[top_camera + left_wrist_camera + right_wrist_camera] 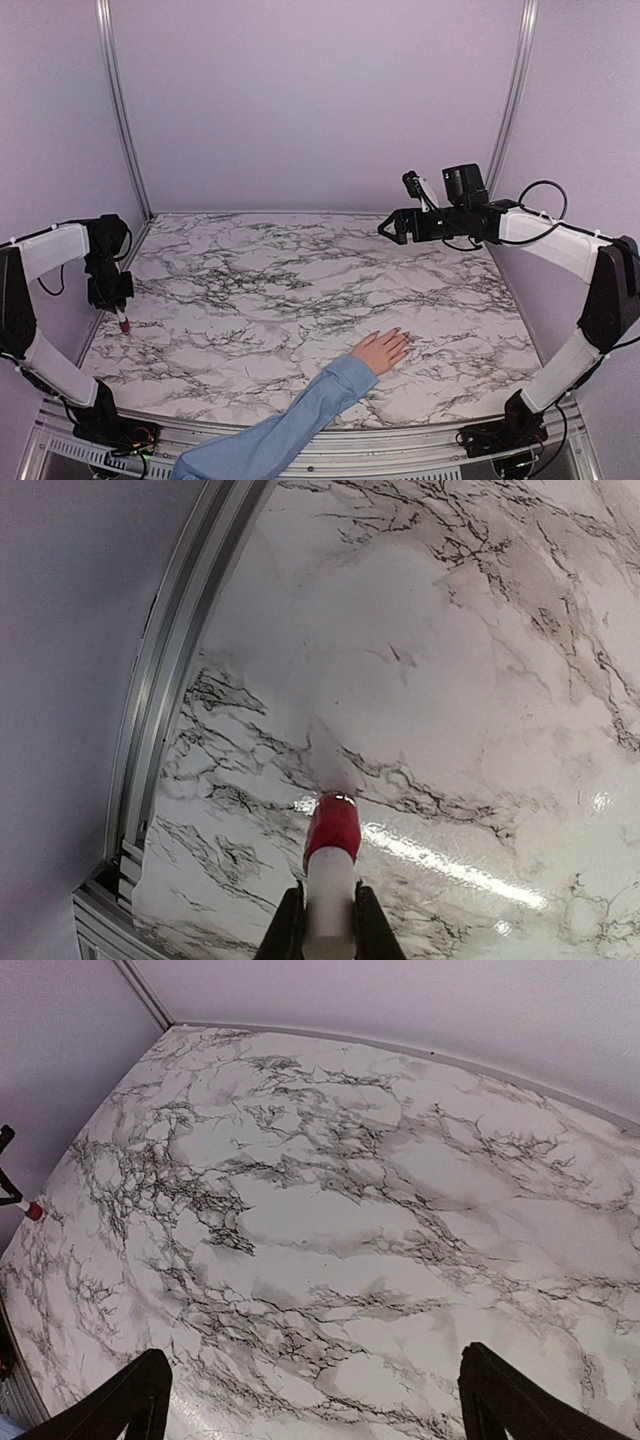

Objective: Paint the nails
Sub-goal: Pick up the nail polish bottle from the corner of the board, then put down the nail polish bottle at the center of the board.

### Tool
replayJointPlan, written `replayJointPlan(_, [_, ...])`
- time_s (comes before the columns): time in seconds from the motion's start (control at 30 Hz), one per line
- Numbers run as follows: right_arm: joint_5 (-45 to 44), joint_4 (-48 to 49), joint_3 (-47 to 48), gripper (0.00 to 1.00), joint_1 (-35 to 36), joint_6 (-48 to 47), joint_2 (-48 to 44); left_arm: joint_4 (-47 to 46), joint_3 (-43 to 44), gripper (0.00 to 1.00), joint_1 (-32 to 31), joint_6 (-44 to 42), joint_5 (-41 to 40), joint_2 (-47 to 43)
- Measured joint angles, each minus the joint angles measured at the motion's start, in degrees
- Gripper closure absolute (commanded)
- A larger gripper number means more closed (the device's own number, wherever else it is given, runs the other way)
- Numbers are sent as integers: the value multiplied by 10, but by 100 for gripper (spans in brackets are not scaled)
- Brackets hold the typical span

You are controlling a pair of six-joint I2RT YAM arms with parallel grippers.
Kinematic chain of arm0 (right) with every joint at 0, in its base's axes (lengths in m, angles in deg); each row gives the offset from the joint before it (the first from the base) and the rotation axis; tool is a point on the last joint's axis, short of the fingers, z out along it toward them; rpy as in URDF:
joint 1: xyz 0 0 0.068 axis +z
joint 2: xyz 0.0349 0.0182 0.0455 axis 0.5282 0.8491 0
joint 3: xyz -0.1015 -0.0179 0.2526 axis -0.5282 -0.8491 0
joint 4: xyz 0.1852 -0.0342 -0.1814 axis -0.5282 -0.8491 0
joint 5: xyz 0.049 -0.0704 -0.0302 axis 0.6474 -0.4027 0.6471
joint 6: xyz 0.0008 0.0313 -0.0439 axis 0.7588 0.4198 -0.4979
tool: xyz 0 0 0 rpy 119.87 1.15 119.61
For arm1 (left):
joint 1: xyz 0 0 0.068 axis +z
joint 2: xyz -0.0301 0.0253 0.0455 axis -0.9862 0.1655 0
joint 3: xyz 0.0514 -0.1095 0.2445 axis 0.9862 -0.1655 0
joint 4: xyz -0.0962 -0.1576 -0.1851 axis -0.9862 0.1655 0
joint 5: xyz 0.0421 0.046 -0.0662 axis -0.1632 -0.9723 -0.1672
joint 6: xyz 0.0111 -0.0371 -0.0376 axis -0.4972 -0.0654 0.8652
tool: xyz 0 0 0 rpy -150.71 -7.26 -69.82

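Note:
My left gripper needs to set the nail-polish bottle down on the marble (301, 332) just past the light blue sleeve, close to the hand.
A light-skinned hand (380, 352) in a light blue sleeve (290, 425) lies flat on the marble table near its front edge, fingers pointing right. The nails (402, 337) at the fingertips are too small to make out. At the far left, my left gripper (118, 300) (328, 925) is shut on the white cap (330, 885) of a small red nail-polish bottle (123, 325) (333, 830), which hangs upright at or just above the tabletop. High over the table's back right, my right gripper (398, 207) (315, 1410) is open and holds nothing.
A metal rail (160, 710) runs along the table's left edge right next to the bottle. Purple walls close in the back and both sides. The marble table (300, 280) stretches between the bottle and the hand. The right wrist view catches the bottle (33, 1210) far left.

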Motion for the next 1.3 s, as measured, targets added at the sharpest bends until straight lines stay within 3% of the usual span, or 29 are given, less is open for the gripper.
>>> replayJointPlan(0.23, [0, 0, 0, 2, 0, -13, -4, 3, 42, 100, -23, 3, 19, 0])
replayJointPlan(0.5, [1, 1, 0, 1, -6, -24, -21, 12, 148, 100, -177, 14, 24, 33])
replayJointPlan(0.7, [2, 3, -14, 2, -11, -24, -31, 21, 237, 100, -302, 33, 31, 122])
replayJointPlan(0.97, [2, 3, -36, 2, -26, -23, -54, 48, 425, 100, -472, 28, 27, 292])
replayJointPlan(1.13, [2, 5, -52, 2, -47, -21, -78, 68, 532, 100, -544, 8, 17, 377])
replayJointPlan(1.3, [2, 5, -58, 2, -57, -21, -88, 82, 563, 100, -578, 0, 21, 412])
